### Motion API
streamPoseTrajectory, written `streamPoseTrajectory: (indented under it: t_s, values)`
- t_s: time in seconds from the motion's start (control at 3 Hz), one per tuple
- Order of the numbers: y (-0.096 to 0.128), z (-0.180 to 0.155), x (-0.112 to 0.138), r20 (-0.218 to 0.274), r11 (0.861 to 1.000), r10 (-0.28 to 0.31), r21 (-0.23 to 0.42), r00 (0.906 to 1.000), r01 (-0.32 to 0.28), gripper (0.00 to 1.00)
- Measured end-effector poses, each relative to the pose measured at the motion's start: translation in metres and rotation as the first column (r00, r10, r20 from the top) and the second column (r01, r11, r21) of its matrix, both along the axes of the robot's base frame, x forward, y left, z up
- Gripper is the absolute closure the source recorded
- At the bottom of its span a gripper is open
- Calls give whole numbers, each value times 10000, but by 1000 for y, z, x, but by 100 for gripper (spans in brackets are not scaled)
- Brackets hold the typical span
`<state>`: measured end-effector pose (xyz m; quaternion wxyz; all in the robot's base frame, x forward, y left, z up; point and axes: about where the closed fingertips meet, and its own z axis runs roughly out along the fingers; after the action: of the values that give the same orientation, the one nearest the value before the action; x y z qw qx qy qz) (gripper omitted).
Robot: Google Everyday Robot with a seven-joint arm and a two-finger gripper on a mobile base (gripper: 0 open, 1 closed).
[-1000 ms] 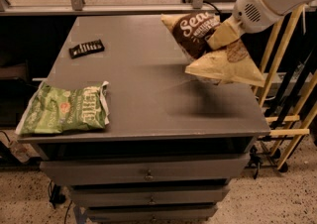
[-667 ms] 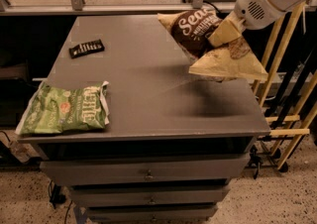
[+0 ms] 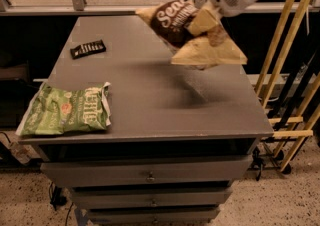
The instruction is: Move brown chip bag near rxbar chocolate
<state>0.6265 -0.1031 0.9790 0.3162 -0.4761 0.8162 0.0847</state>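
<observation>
Next, my gripper lets go of the brown chip bag on the grey cabinet top, to the right of the rxbar chocolate (image 3: 114,30). The bag now hangs above the cabinet top.
The brown chip bag (image 3: 192,35) hangs in the air above the right half of the grey cabinet top (image 3: 150,85), tan with a dark brown panel and white lettering. My gripper (image 3: 207,19) comes in from the upper right and is shut on the bag's upper middle. The rxbar chocolate (image 3: 88,48), a small flat black wrapper with white marks, lies at the back left of the top, well left of the bag.
A green chip bag (image 3: 65,111) lies at the front left corner, partly over the edge. Drawers (image 3: 150,175) sit below the top. Yellow wooden rails (image 3: 287,70) stand close on the right. A dark ledge runs behind the cabinet.
The gripper has carried the brown chip bag leftward and a little higher, from the right edge toward the middle back of the top. The other things have not moved.
</observation>
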Motion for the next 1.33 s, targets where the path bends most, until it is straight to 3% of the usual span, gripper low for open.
streamPoseTrajectory:
  t_s: [0.33, 0.67, 1.0, 1.33]
  values:
    - [61, 23, 28, 490, 9889, 1403, -557, 9889, -1376, 100]
    - [118, 35, 48, 772, 9662, 2423, -1090, 9671, -2334, 100]
    - [155, 31, 64, 893, 9594, 2630, -1290, 9607, -2507, 100]
    - [182, 20, 83, 999, 9663, 2398, -1201, 9657, -2275, 100]
